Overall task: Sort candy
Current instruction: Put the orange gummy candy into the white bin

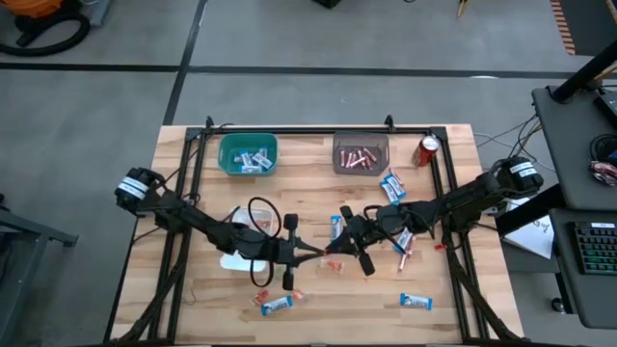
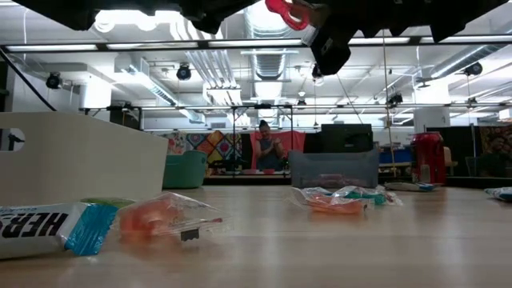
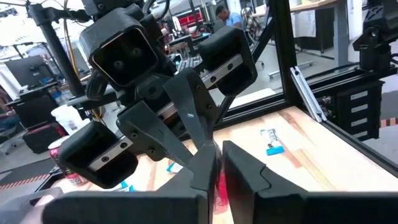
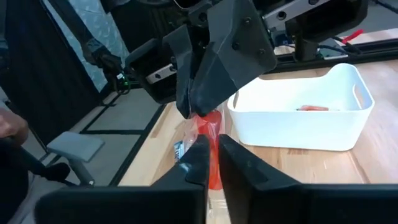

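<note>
I need to have my left gripper release the red candy, now hanging high above the table's middle, so that it ends up in the middle of the white bin point(image 1: 246, 247).
A small red candy in a clear wrapper point(image 1: 333, 253) hangs in the air above the table's middle, between my two grippers. My left gripper point(image 1: 321, 254) reaches it from the left and my right gripper point(image 1: 345, 247) from the right; both are shut on it. The low view shows the red candy point(image 2: 286, 11) high above the tabletop. Loose blue-and-white bars point(image 1: 415, 302), point(image 1: 277, 305), point(image 1: 392, 185) and pink sticks point(image 1: 403, 243) lie flat on the wood. Near the low camera lie an orange wrapped piece point(image 2: 160, 218) and a blue-and-white bar point(image 2: 48, 228). My left gripper point(image 3: 219, 168) pinches one end of the red candy's wrapper point(image 3: 218, 182) between its two fingers, coming level from the table's left. The candy is lifted clear of the table. My right gripper point(image 4: 213, 158) pinches the red candy's other end point(image 4: 213, 142) between its two fingers, coming from the table's right. The left fingers point(image 4: 205, 93) meet the wrapper right in front of mine.
A green bin point(image 1: 248, 154) with blue-and-white bars and a grey bin point(image 1: 361, 154) with pink sticks stand at the far edge, with a red soda can point(image 1: 429, 149) to their right. A white bin point(image 1: 239, 253) sits under my left arm. Black frame rails run along both sides.
</note>
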Available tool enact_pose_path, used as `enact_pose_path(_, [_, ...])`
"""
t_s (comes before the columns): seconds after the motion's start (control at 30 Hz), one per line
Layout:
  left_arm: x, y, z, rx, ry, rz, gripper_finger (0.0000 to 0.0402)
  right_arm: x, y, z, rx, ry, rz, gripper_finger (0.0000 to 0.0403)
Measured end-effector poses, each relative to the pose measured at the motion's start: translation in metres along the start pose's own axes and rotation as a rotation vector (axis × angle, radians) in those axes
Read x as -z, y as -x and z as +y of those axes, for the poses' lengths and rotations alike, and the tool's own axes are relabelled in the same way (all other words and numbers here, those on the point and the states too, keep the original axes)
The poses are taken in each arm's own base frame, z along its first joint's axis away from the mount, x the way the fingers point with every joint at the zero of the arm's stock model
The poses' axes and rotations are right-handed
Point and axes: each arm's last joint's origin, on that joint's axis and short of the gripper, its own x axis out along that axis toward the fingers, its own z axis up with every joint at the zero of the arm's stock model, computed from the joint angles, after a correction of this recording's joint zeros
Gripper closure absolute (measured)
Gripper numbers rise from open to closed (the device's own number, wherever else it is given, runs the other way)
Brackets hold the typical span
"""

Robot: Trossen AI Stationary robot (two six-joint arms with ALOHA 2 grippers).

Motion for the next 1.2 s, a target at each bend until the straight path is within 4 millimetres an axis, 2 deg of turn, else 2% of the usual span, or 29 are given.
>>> enact_pose_path(0.13, [-0.003, 0.002, 0.001, 0.005, -0.008, 0.022, 0.04, -0.002, 0.002, 0.0, 0.039, -0.018, -0.01, 0.033])
enact_pose_path(0.33, [-0.022, 0.011, 0.009, 0.044, 0.008, 0.179, 0.0401, -0.003, 0.003, 0.0, 0.049, -0.019, -0.012, 0.0254])
enact_pose_path(0.53, [-0.045, 0.034, 0.024, 0.056, 0.125, 0.598, 0.0401, 0.0, 0.004, -0.004, 0.141, -0.066, 0.009, 0.0212])
enact_pose_path(0.67, [-0.054, 0.055, 0.033, -0.036, 0.231, 0.932, 0.0401, 0.004, 0.004, -0.006, 0.183, -0.091, 0.04, 0.0205])
enact_pose_path(0.73, [-0.059, 0.062, 0.036, -0.077, 0.257, 1.026, 0.0401, 0.006, 0.004, -0.006, 0.188, -0.099, 0.051, 0.0204])
enact_pose_path(0.93, [-0.043, 0.079, 0.038, -0.103, 0.275, 1.267, 0.0402, 0.006, 0.004, -0.006, 0.19, -0.099, 0.056, 0.0204])
enact_pose_path(1.1, [-0.018, 0.088, 0.035, -0.189, 0.303, 1.336, 0.0401, 0.008, 0.004, -0.007, 0.206, -0.099, 0.069, 0.0204])
enact_pose_path(1.2, [-0.01, 0.091, 0.034, -0.228, 0.345, 1.36, 0.0391, 0.009, 0.005, -0.007, 0.216, -0.113, 0.083, 0.0204])
